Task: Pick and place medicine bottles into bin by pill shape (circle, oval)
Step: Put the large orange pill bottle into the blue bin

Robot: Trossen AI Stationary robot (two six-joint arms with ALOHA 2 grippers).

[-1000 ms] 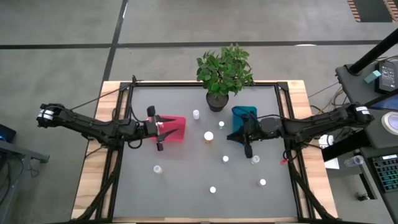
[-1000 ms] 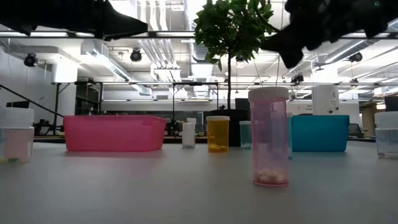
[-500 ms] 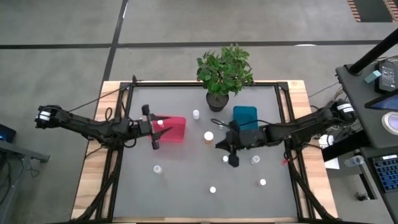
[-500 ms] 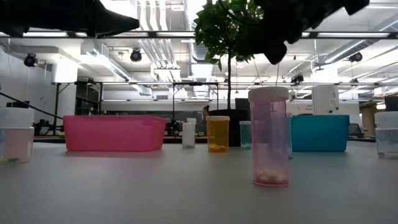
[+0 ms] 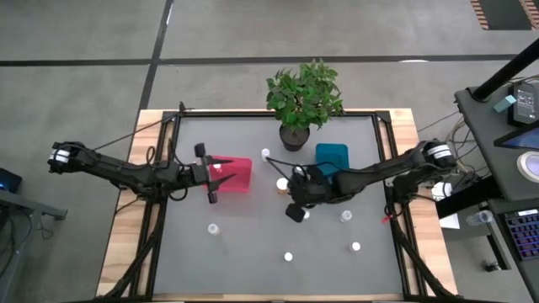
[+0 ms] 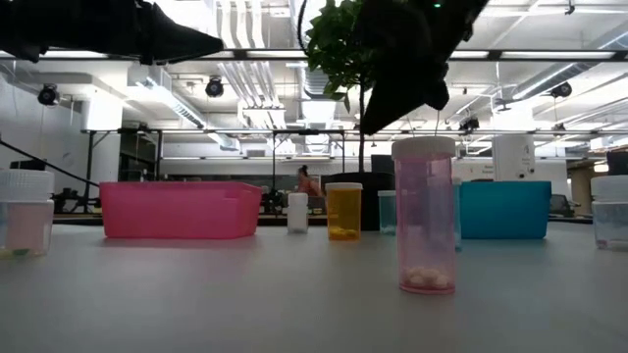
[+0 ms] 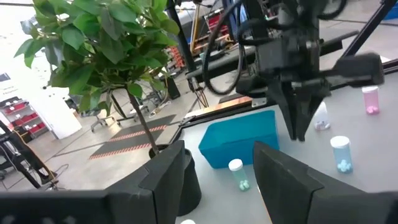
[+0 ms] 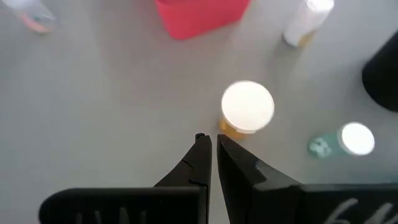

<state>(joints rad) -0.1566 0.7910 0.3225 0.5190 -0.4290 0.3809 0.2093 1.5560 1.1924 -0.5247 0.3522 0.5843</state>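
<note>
Next, my right gripper grips the body, below the white cap (image 5: 282, 183) (image 8: 247, 106), of the orange bottle that stands between the red bin and the teal-blue bin.
Several small white-capped medicine bottles stand upright on the grey table. Among them are an orange one (image 5: 280, 183) (image 8: 247, 107) and a clear one with pills at its bottom (image 6: 425, 216). The red bin (image 5: 237, 175) stands left of centre, and the teal-blue bin (image 5: 333, 155) stands right of centre. My right gripper (image 5: 290, 193) (image 8: 209, 139) is shut and slants down toward the table's left. Its tips are just right of the orange bottle's cap and above it, touching nothing. My left gripper (image 7: 221, 180) hovers level over the red bin's left end, open, with nothing between its fingers.
A potted plant (image 5: 303, 97) stands at the far middle, with a white bottle (image 5: 265, 154) beside its dark pot. A bottle with teal pills (image 8: 348, 140) stands in front of the blue bin. Black frame rails (image 5: 173, 168) run along the table's sides. A person (image 6: 307, 181) shows far off in the room.
My right gripper has swung from in front of the teal-blue bin toward the table's left, as far as the orange bottle. It has tipped to point more steeply down and has stayed shut. No bottle has moved.
</note>
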